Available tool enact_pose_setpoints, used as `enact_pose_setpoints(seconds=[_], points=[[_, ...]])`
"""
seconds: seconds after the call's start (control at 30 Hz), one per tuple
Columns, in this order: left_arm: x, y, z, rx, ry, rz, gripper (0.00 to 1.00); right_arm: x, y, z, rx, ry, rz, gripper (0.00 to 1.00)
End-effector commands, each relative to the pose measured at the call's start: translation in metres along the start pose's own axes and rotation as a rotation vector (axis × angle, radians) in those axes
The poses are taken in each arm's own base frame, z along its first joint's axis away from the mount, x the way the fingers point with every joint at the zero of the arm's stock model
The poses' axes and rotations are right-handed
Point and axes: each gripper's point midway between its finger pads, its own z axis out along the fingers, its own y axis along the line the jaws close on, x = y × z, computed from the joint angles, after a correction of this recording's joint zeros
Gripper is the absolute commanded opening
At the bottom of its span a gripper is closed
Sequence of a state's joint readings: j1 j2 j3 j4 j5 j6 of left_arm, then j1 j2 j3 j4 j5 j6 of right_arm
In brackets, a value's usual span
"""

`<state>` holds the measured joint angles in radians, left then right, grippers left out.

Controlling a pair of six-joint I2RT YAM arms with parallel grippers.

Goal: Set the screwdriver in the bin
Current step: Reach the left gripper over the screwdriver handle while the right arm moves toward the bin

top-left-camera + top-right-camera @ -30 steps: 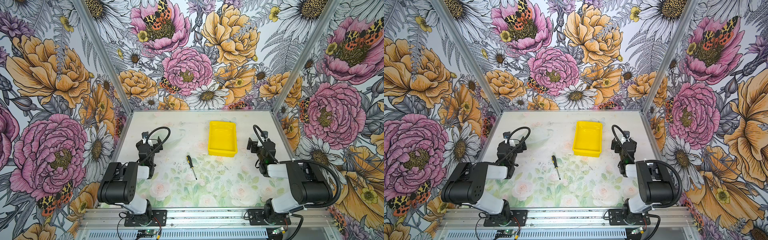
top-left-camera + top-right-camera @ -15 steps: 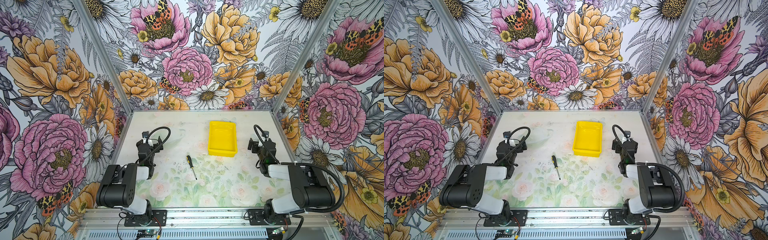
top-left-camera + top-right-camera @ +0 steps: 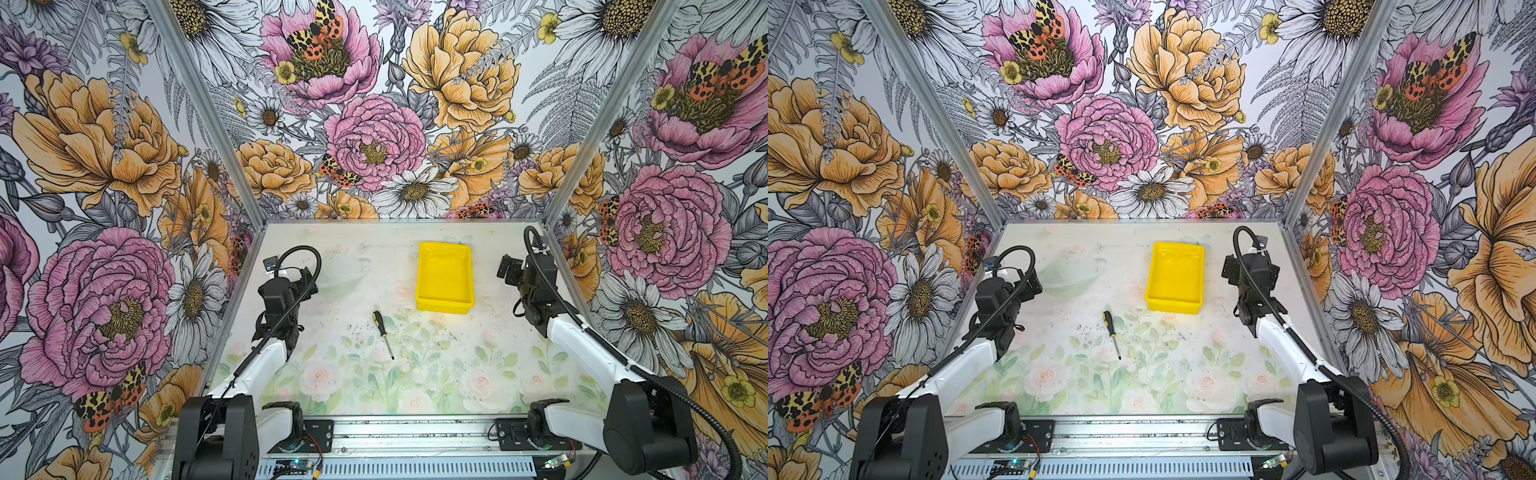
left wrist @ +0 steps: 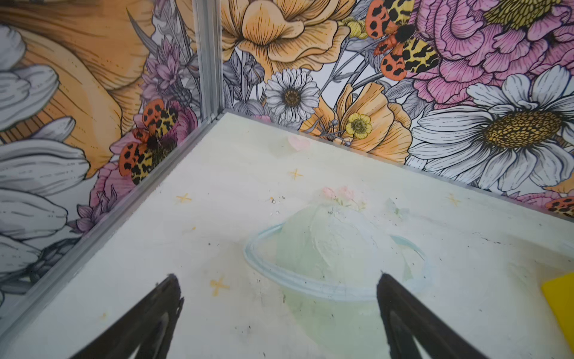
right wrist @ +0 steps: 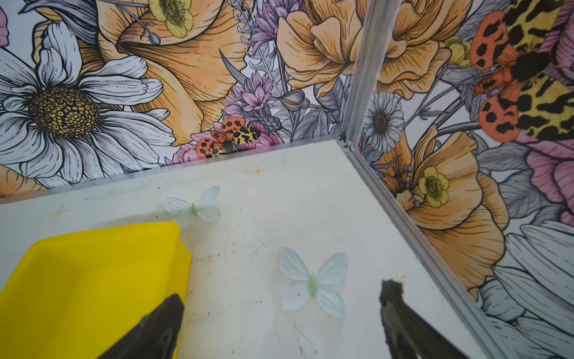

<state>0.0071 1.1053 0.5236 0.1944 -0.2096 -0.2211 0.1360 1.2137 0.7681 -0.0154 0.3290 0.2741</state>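
Observation:
The screwdriver has a black handle. My left gripper will next go to the middle of the black handle (image 3: 380, 323) and close there.
The screwdriver (image 3: 383, 333) (image 3: 1112, 334), black handle with yellow accents and a thin shaft, lies flat on the table mat in both top views, handle toward the back. The empty yellow bin (image 3: 444, 306) (image 3: 1173, 305) stands just behind it to the right. My left gripper (image 3: 308, 277) (image 3: 1030, 283) hovers left of the screwdriver, well apart from it. In the left wrist view the left gripper (image 4: 276, 279) is open over bare mat, with a corner of the bin (image 4: 560, 300) at the edge. My right gripper (image 3: 508, 270) (image 5: 282, 292) is open, right beside the bin (image 5: 87, 279).
Floral walls with metal corner posts (image 3: 552, 208) close in the table on three sides. A printed planet (image 4: 326, 248) and printed butterflies (image 5: 312, 283) are flat marks on the mat. The arm bases sit on a rail (image 3: 415, 436) at the near edge.
Both arms have unfolded, their elbows swinging back toward the near edge while the forearms stretch out. The grippers stay open. Screwdriver and bin have not moved.

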Motion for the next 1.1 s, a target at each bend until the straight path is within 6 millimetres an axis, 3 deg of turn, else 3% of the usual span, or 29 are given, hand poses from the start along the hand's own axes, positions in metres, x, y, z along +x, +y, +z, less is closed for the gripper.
enact_pose_setpoints(seconds=[0.0, 0.1, 0.3, 0.43, 0.63, 0.73, 0.83, 0.97, 1.07], points=[[0.003, 0.003, -0.013, -0.047, 0.122, -0.095, 0.99, 0.031, 0.009, -0.021, 0.005, 0.174, 0.011, 0.99], [0.014, -0.007, -0.019, 0.014, 0.242, -0.146, 0.99, 0.039, 0.037, -0.037, -0.071, 0.200, -0.013, 1.00], [0.048, -0.049, -0.022, 0.175, 0.428, -0.156, 0.99, 0.050, 0.129, -0.073, -0.319, 0.190, -0.281, 0.99], [0.064, -0.073, -0.027, 0.203, 0.488, -0.129, 0.99, 0.062, 0.172, -0.086, -0.453, 0.207, -0.401, 1.00], [0.087, -0.111, -0.041, 0.243, 0.617, -0.124, 0.99, 0.087, 0.240, -0.129, -0.821, 0.204, -0.630, 1.00], [0.101, -0.132, -0.050, 0.246, 0.671, -0.055, 0.99, 0.095, 0.252, -0.152, -0.948, 0.194, -0.681, 0.99], [0.115, -0.138, -0.055, 0.176, 0.706, -0.013, 0.99, 0.106, 0.254, -0.169, -1.040, 0.202, -0.700, 1.00], [0.133, -0.150, -0.060, 0.132, 0.734, -0.062, 0.99, 0.128, 0.242, -0.186, -1.112, 0.220, -0.714, 1.00], [0.146, -0.160, -0.062, 0.121, 0.764, -0.048, 0.99, 0.132, 0.226, -0.201, -1.140, 0.214, -0.674, 1.00]])
